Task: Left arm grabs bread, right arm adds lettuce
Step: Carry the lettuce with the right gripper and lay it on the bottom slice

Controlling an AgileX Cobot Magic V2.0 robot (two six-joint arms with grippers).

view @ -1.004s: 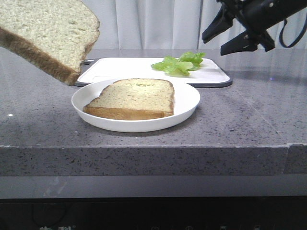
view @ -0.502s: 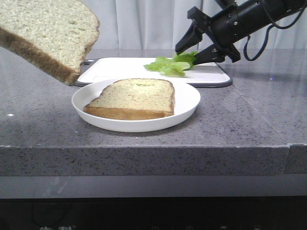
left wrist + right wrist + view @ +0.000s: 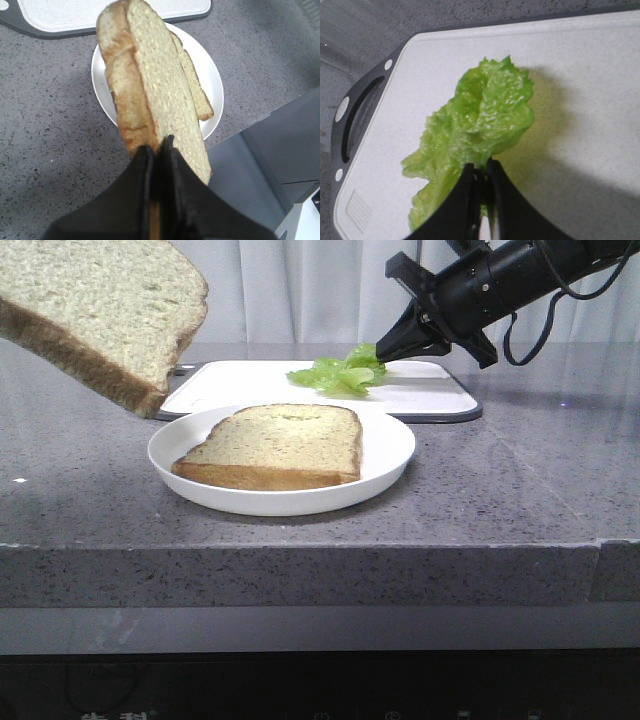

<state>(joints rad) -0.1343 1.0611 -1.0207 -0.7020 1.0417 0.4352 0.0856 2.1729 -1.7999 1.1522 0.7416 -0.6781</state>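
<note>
Next, I set the lettuce on top of the thinner bread slice (image 3: 276, 427) on the white plate with my right gripper.
My left gripper (image 3: 156, 145) is shut on the thick bread slice (image 3: 150, 90), held tilted in the air above the plate; the slice fills the upper left of the front view (image 3: 95, 310). A thinner bread slice (image 3: 275, 445) lies on the white plate (image 3: 390, 455). My right gripper (image 3: 385, 348) is shut on the green frilly lettuce (image 3: 335, 373) at the white cutting board (image 3: 430, 395). In the right wrist view the jaws (image 3: 481, 169) pinch the lettuce (image 3: 480, 120) near its base, over the board (image 3: 580, 85).
The cutting board has a dark grey rim and handle (image 3: 355, 107) and lies behind the plate on the grey speckled counter (image 3: 500, 500). The counter's front edge drops off below the plate. A white curtain hangs behind.
My right gripper came down from the upper right to the lettuce, closed on it, and the lettuce has shifted slightly to the left. The left arm and its bread have not moved.
</note>
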